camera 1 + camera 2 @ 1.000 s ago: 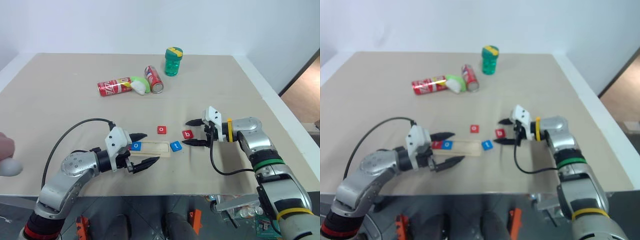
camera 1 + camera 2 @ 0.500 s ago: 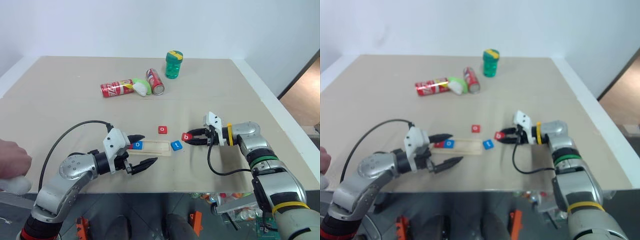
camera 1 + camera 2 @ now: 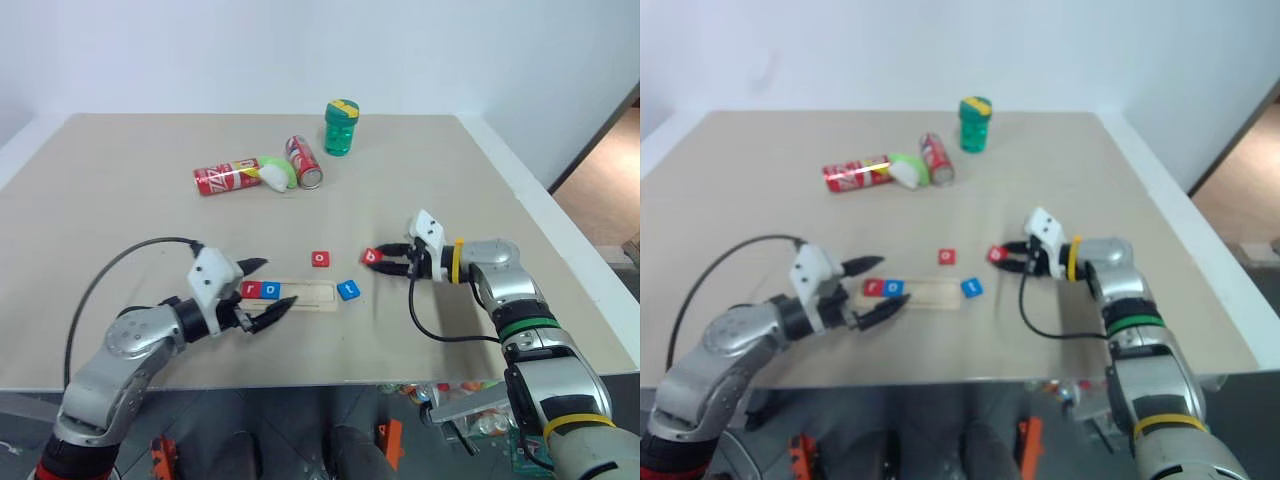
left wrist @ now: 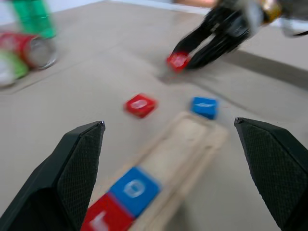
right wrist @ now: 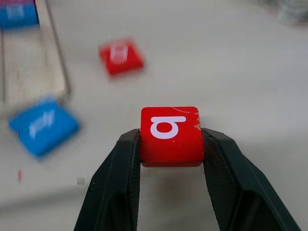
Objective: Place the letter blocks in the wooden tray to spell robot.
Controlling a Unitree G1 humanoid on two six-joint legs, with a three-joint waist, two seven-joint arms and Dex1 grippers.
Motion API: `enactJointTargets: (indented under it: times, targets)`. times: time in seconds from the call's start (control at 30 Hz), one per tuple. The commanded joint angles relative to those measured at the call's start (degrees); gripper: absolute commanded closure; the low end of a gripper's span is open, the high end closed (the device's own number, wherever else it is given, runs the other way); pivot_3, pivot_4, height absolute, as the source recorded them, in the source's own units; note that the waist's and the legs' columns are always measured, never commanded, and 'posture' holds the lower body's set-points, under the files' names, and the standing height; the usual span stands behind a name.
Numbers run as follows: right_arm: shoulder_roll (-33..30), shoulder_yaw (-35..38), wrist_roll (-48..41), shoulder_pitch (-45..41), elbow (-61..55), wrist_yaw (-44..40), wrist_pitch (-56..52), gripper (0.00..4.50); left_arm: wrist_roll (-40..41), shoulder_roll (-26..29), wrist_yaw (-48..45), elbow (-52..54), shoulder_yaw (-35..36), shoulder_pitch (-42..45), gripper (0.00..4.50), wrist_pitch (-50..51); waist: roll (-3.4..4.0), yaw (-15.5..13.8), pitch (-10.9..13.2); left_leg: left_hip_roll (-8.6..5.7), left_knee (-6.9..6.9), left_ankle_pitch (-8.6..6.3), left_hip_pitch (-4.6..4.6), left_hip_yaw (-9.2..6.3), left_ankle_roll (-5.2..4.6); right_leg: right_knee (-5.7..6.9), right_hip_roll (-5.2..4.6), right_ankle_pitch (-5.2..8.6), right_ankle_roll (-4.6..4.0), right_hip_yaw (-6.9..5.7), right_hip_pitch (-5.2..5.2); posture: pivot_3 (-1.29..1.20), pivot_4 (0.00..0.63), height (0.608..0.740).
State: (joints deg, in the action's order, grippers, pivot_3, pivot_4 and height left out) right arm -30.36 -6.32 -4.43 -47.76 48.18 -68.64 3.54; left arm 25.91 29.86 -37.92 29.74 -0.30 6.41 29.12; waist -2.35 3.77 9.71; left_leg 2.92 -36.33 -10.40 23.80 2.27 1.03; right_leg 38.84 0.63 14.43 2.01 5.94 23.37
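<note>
I will use my right gripper to set the red b block down in the wooden tray (image 3: pixel 290 291) (image 5: pixel 23 43), against the blue o block. The red b block is held just above the table now.
The wooden tray (image 3: pixel 310 294) lies on the table in front of me, with a red letter block (image 3: pixel 249 288) and a blue one (image 3: pixel 271 290) side by side at its left end. My left gripper (image 3: pixel 276 282) hovers open over that end, its fingers (image 4: pixel 77 173) spread wide. A loose red block (image 3: pixel 319 259) lies just beyond the tray and a blue block (image 3: pixel 347 290) lies off its right end. My right gripper (image 5: pixel 171 144) is shut on a red block marked "b" (image 5: pixel 171 134), held just above the table to the right of the tray.
Two red soda cans (image 3: pixel 228 177) (image 3: pixel 305 160) lie toppled at the back with a white and green object (image 3: pixel 277 174) between them. A green jar (image 3: pixel 341 126) stands behind them. The table's right edge (image 3: pixel 560 250) runs close to my right arm.
My right gripper has shut on the red "b" block and lifted it slightly off the table. My left gripper has drifted a little left along the tray. A person's hand has left the left edge.
</note>
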Motion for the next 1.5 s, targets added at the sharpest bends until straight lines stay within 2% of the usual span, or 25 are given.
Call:
enactJointTargets:
  times: [0.03,0.17,0.2,0.3,0.63,1.5]
  targets:
    - [4.7,-4.5,-3.0,1.8,-26.6,-0.4,-11.0,2.81,-1.3,-0.2,2.9,0.7,5.4,-7.0,0.00,-2.7,0.02,0.5,0.0,0.05,0.05,-0.01,0.00,0.02,0.01,0.00,0.01,0.00,0.00,0.03,0.05,0.00,0.150,0.740]
    - [7.8,-8.7,-1.5,5.9,-31.1,0.7,-12.7,2.81,-1.8,-0.3,2.8,0.6,5.4,-9.2,0.00,-3.9,0.00,0.2,0.0,0.06,0.27,-0.05,0.02,0.01,0.07,0.01,0.10,0.04,0.23,-0.07,0.08,0.00,0.150,0.740]
    - [8.2,-9.8,-0.5,6.7,-32.3,1.9,-13.9,2.81,-2.0,-0.2,2.9,0.6,5.3,-9.6,0.00,-4.3,0.00,0.2,0.0,0.05,0.60,-0.19,0.18,-0.32,0.29,0.15,0.07,0.41,-0.14,-0.45,0.23,0.00,0.150,0.740]
    - [8.7,-11.2,0.8,7.3,-34.4,3.8,-16.9,2.81,-2.4,-0.2,3.1,0.7,5.0,-10.0,0.00,-5.0,0.00,-0.5,0.0,-0.08,0.51,-0.22,0.65,-0.30,0.35,0.15,-0.05,0.33,-0.19,-0.46,0.60,0.00,0.150,0.740]
    - [9.3,-13.8,0.9,9.7,-39.6,4.9,-21.3,2.81,-1.3,0.0,2.8,1.7,4.7,-10.2,0.00,-4.9,-0.01,-0.6,0.0,0.06,0.45,-0.22,0.62,-0.21,0.36,0.16,0.09,0.36,-0.06,-0.43,0.65,0.00,0.150,0.740]
    - [11.9,-14.8,1.5,8.3,-35.6,8.1,-19.2,2.81,-1.0,0.2,3.1,4.1,3.0,-12.2,0.00,-4.2,-0.01,-0.6,0.0,0.10,0.41,-0.22,0.59,-0.19,0.36,0.16,0.11,0.36,-0.05,-0.45,0.63,0.00,0.150,0.740]
